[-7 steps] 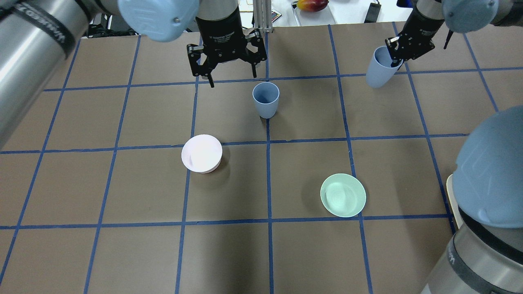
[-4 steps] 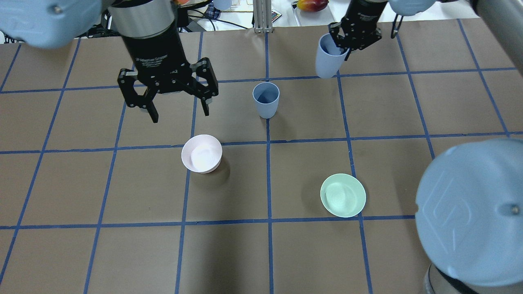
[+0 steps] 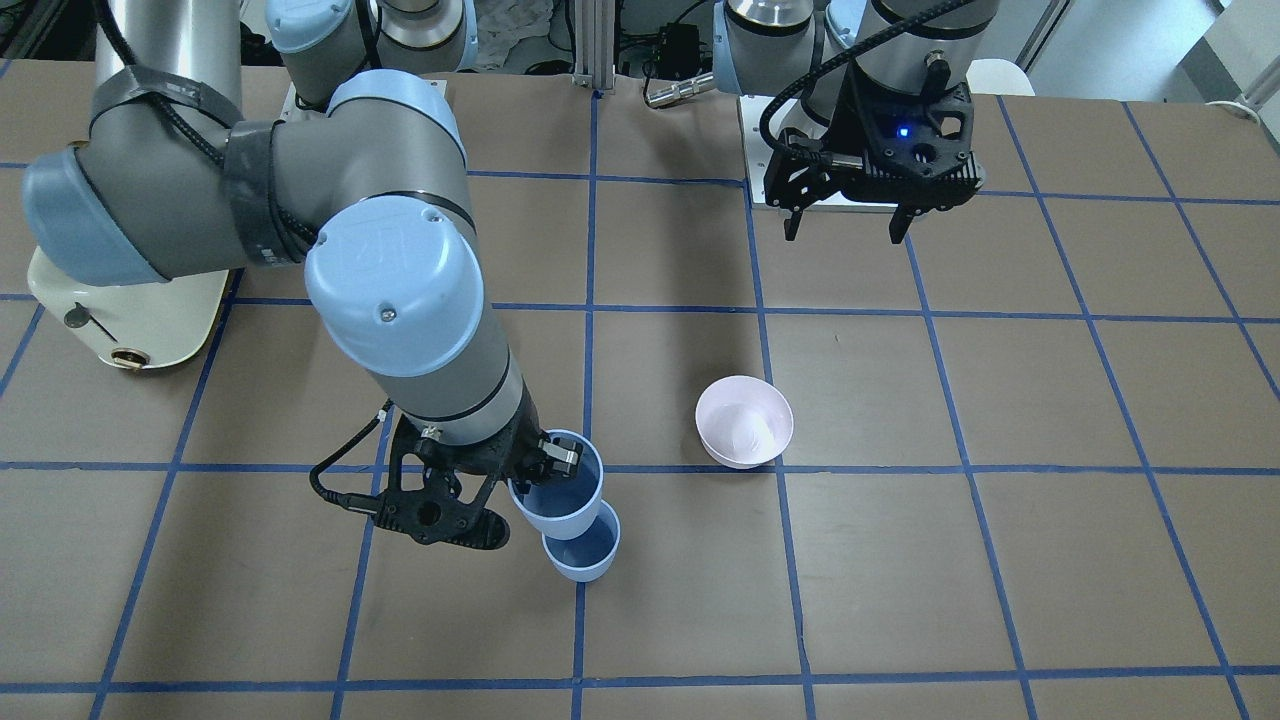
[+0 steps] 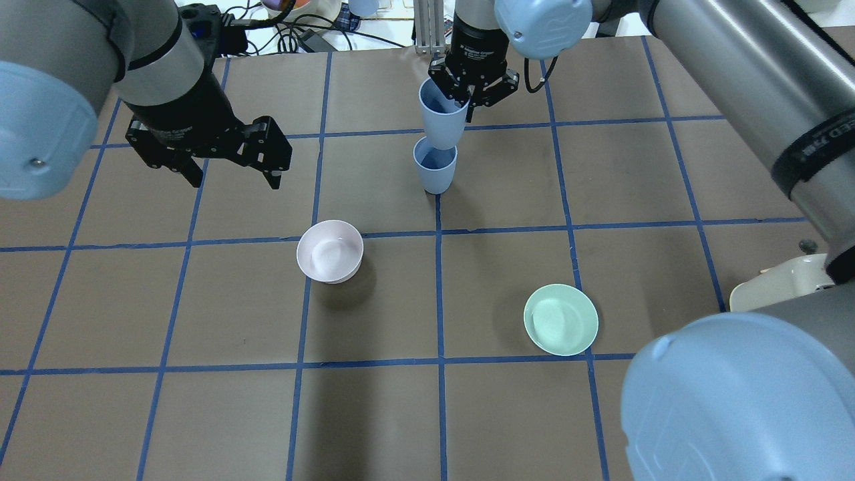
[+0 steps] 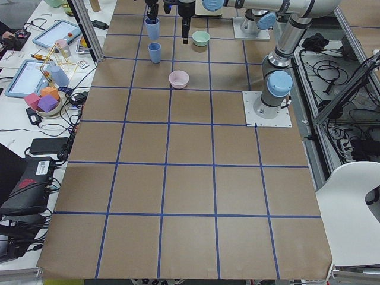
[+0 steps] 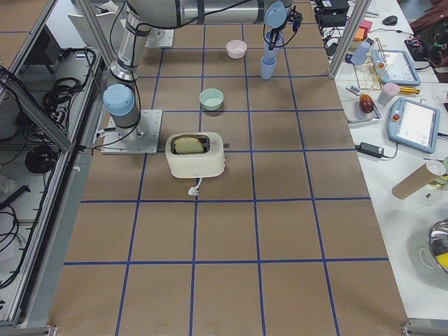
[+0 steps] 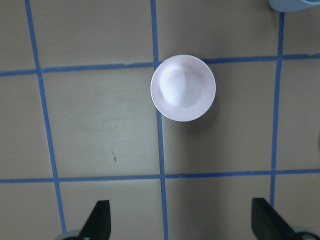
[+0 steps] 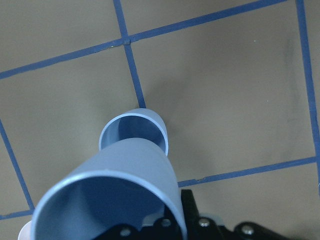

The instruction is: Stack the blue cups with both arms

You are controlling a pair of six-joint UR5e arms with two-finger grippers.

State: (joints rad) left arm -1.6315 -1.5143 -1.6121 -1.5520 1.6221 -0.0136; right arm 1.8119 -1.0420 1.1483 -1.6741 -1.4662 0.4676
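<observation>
The robot's right gripper will release the second blue cup, now tilted just above the standing one, inside the blue cup standing upright on the table (image 3: 577,544) (image 8: 134,130).
One blue cup (image 4: 434,168) stands upright on the table near the far middle. My right gripper (image 4: 462,99) is shut on the rim of the second blue cup (image 4: 442,119), one finger inside and one outside. It holds that cup slightly tilted just above the standing one, and in the side views they look apart. In the right wrist view the held cup (image 8: 115,195) is close, with the standing cup (image 8: 134,131) below it. My left gripper (image 4: 235,179) is open and empty, off to the left of the cups, above the pink bowl (image 7: 183,87).
A pale pink bowl (image 4: 330,250) sits left of centre. A mint green bowl (image 4: 560,318) sits right of centre. A cream toaster (image 6: 195,154) stands near the right arm's base. Blue tape lines grid the brown table (image 4: 200,421).
My right gripper has carried its cup leftward from the far right to above the standing cup. My left gripper has moved left and nearer, away from the standing cup, and is still open.
</observation>
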